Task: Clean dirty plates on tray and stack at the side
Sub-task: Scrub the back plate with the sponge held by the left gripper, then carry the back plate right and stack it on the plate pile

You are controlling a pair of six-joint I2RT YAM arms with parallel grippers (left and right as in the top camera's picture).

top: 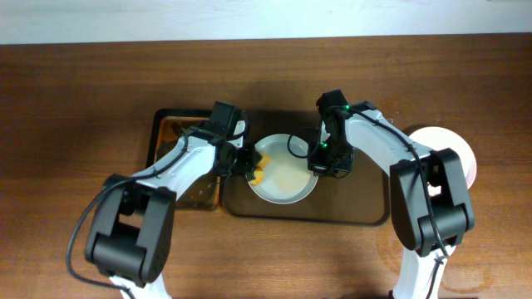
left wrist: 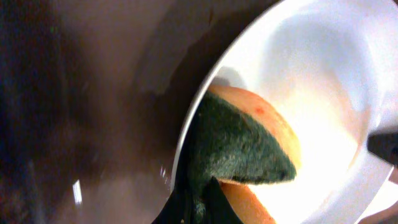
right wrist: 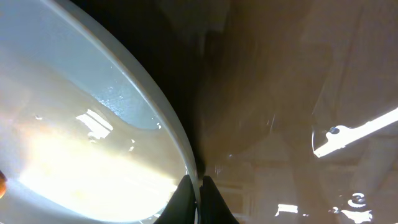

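Observation:
The plate will go down on top of the other white plate (top: 440, 163) on the tabletop, set there by my right gripper.
One white plate (top: 284, 170) lies on the dark brown tray (top: 366, 214), its centre wet and pale orange. My left gripper (top: 249, 166) is shut on a green-yellow sponge (top: 259, 173) that rests on the plate's left inner edge; in the left wrist view the sponge (left wrist: 242, 146) lies on the plate (left wrist: 323, 74). My right gripper (top: 320, 166) is shut on the plate's right rim; in the right wrist view its fingers (right wrist: 198, 190) pinch the rim of the plate (right wrist: 74, 130). Another white plate (top: 461, 154) lies on the tabletop at the right, partly hidden by the right arm.
A smaller narrow black tray (top: 166, 133) with amber liquid stands left of the brown tray, under the left arm. Brown wood-grain tabletop (top: 75, 108) surrounds both trays.

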